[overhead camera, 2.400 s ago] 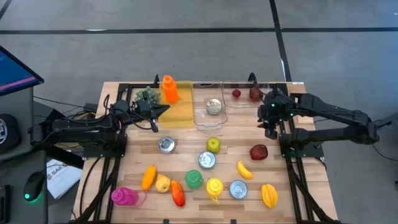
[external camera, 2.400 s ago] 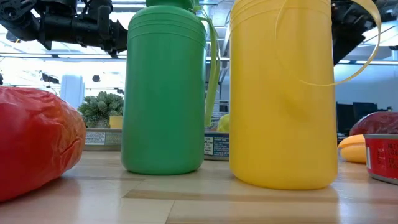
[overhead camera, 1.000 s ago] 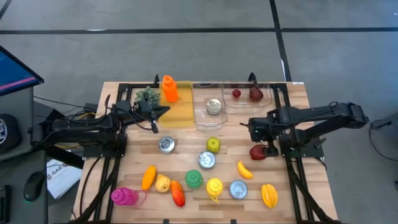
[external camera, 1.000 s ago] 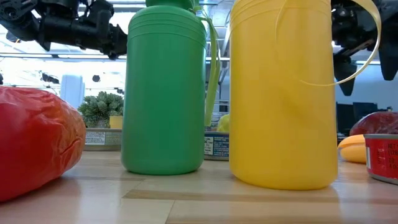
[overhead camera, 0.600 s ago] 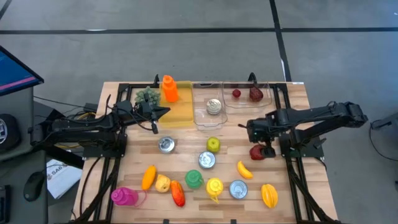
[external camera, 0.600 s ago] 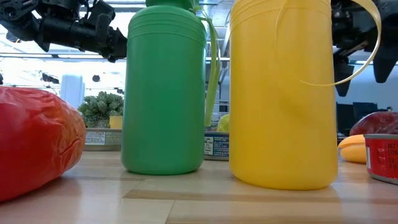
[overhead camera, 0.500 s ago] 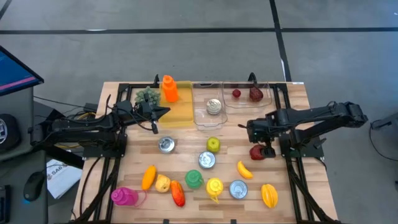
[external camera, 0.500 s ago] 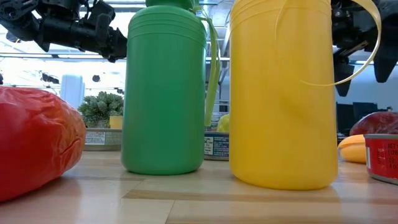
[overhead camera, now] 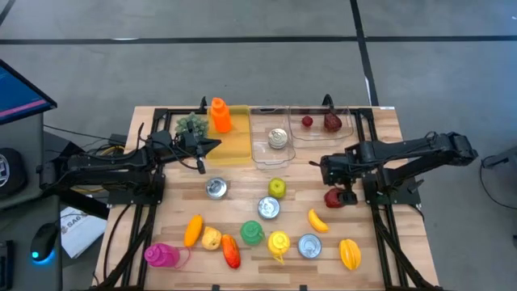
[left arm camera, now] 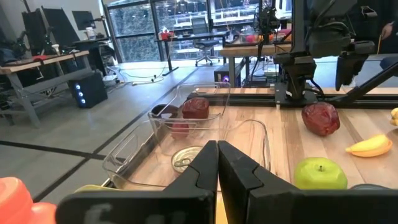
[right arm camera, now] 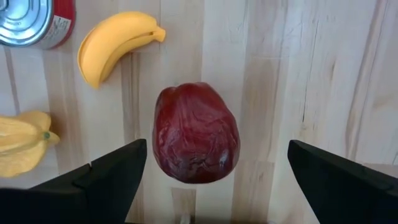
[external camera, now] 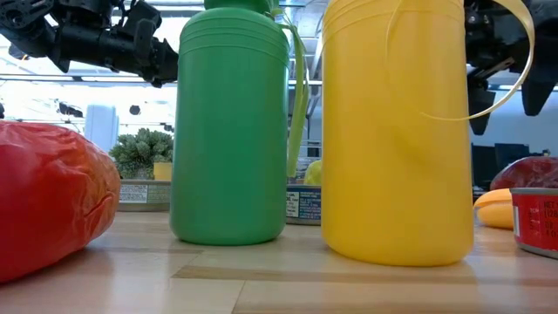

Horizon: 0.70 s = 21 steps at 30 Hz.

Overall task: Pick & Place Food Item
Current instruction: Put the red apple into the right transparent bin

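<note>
Next, I close my right gripper around the wide middle (overhead camera: 334,198) (right arm camera: 196,138) of the dark red food item near the banana, with one finger on each side of it.
A dark red, wrinkled food item (right arm camera: 196,132) lies on the wooden table at the right (overhead camera: 335,197). It also shows at the right edge of the low view (external camera: 527,172) and in the left wrist view (left arm camera: 321,118). My right gripper (right arm camera: 216,149) hangs open straight above it, pointing down. One finger stands on each side of the item and clear of it (overhead camera: 339,174). My left gripper (overhead camera: 206,145) is shut and level beside the yellow tray (overhead camera: 234,149), holding nothing (left arm camera: 217,165).
Two clear bins (overhead camera: 271,149) (overhead camera: 323,133) stand at the far edge, the right one with two red items. A banana (right arm camera: 115,43) and a can (right arm camera: 34,22) lie near the red item. An apple (overhead camera: 277,187), cans, jugs (overhead camera: 279,242) and peppers fill the middle and near side.
My right gripper has come from beside the far bins toward the table's near edge and stands over the dark red item. Over the last second it has kept still, open. The red item has not moved.
</note>
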### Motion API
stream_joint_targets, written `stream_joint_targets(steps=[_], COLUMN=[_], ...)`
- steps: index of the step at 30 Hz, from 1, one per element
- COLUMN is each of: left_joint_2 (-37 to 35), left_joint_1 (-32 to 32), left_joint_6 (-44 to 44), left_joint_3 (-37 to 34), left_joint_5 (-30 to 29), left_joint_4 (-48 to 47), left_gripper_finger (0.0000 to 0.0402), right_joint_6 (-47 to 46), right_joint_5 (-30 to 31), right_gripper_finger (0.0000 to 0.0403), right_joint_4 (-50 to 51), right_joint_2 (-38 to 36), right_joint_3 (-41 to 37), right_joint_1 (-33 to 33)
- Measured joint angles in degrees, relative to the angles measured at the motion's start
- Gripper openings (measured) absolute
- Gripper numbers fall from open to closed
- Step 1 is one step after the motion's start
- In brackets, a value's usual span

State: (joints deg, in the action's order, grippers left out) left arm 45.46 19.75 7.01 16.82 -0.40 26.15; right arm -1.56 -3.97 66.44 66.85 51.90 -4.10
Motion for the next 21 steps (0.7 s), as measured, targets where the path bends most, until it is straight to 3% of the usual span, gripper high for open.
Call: stream_joint_targets(steps=[9,21], left_joint_2=[0.01,-0.01], left_joint_1=[-0.02,-0.02], left_joint_6=[0.0,0.0], left_joint_3=[0.0,0.0], left_joint_5=[0.0,0.02], left_joint_4=[0.04,-0.05], left_gripper_finger=[0.0001,0.0001], right_joint_6=[-1.27,-4.35], right_joint_5=[0.0,-0.64], right_gripper_finger=[0.0385,0.0385], right_joint_4=[-2.15,-8.48], right_joint_2=[-0.02,-0.11], right_joint_3=[-0.46,-9.19], right_joint_1=[0.02,-0.04])
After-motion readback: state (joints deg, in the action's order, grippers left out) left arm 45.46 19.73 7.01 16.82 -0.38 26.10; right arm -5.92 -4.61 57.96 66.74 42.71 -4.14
